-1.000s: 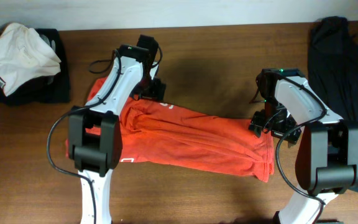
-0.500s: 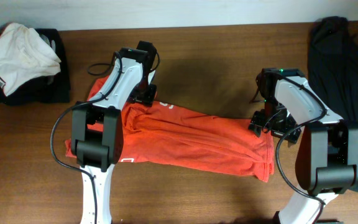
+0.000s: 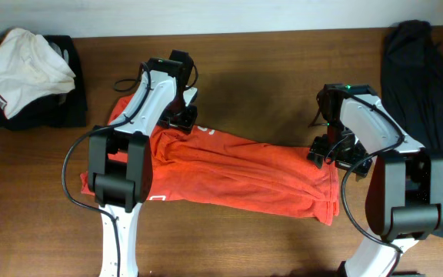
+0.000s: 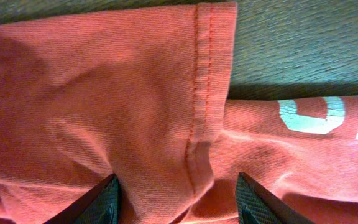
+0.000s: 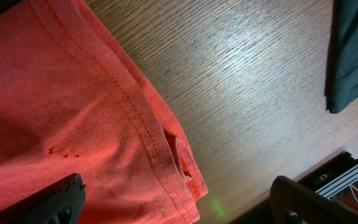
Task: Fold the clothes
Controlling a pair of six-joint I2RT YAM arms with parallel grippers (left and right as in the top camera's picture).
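The hem of the red-orange T-shirt is uneven and its lower layer sticks out, so my right gripper should grab the hem's corner (image 5: 186, 202) and pull it toward the dark garment.
The red-orange T-shirt (image 3: 237, 173) lies in a long, wrinkled band across the table's middle. My left gripper (image 3: 183, 117) is at its upper left part. In the left wrist view the left gripper (image 4: 179, 200) is open, and its fingers straddle a raised fold of sleeve (image 4: 135, 112) with a stitched hem. White lettering (image 4: 309, 118) shows to the right. My right gripper (image 3: 331, 150) is at the shirt's right end. In the right wrist view the right gripper (image 5: 182, 202) is wide open over the shirt's hemmed corner (image 5: 173, 155), holding nothing.
A white garment (image 3: 23, 65) lies on dark clothes (image 3: 60, 115) at the back left. A dark garment (image 3: 429, 77) lies at the right edge and also shows in the right wrist view (image 5: 356, 50). Bare wooden table (image 3: 268, 92) lies behind the shirt.
My left gripper has shifted slightly left over the sleeve. The right arm and the shirt have not visibly moved.
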